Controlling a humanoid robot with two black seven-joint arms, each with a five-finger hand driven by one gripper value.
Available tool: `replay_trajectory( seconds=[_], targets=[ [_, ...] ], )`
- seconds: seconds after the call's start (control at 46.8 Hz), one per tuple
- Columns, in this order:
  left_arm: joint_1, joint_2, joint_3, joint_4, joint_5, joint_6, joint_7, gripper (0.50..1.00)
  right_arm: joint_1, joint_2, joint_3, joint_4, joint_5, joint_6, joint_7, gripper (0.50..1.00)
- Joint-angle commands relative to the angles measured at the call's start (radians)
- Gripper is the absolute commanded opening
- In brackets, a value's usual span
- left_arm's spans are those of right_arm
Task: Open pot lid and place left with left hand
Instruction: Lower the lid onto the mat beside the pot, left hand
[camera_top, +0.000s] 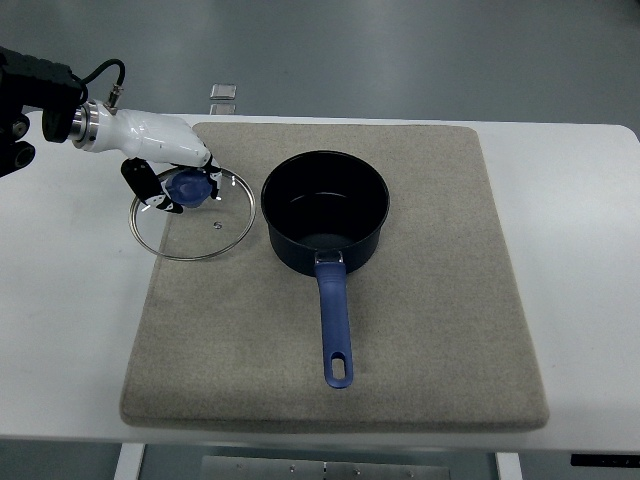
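The robot's left gripper needs to release the glass lid on the grey mat (209, 230) right up close to the dark blue pot.
A dark blue pot (325, 212) with a long blue handle (335, 325) stands uncovered on the grey mat (400, 340), handle pointing toward me. Its glass lid (192, 215) with a metal rim is held in the air to the pot's left, over the mat's left edge. My left hand (170, 185) comes in from the upper left and its fingers are curled around the lid's blue knob (186, 187). The right hand is not in view.
The mat lies on a white table (60, 330). A small clear object (223, 91) sits at the table's far edge behind the mat. The lid's rim is a small gap from the pot's wall.
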Motion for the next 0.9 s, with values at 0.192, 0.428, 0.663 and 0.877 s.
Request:
replay_trajectory(
  seconds=[0.192,0.428,0.663,0.877],
  targets=[
    [0.041,-0.002,-0.001,0.021,-0.003,0.043,0.000,0.500,-0.001,0.000,0.000,0.000,0.000,0.000,0.000,0.917],
    [0.058,-0.012,-0.012,0.031,-0.009,0.067,0.000,0.500,-0.001,0.000,0.000,0.000,0.000,0.000,0.000,0.917],
    [0.081,-0.025,-0.015,0.038,-0.034,0.069,0.000,0.500,-0.001,0.000,0.000,0.001,0.000,0.000,0.000,0.917],
    [0.092,-0.030,-0.015,0.038,-0.043,0.072,0.000,0.500,-0.001,0.000,0.000,0.001,0.000,0.000,0.000,0.917]
  ],
)
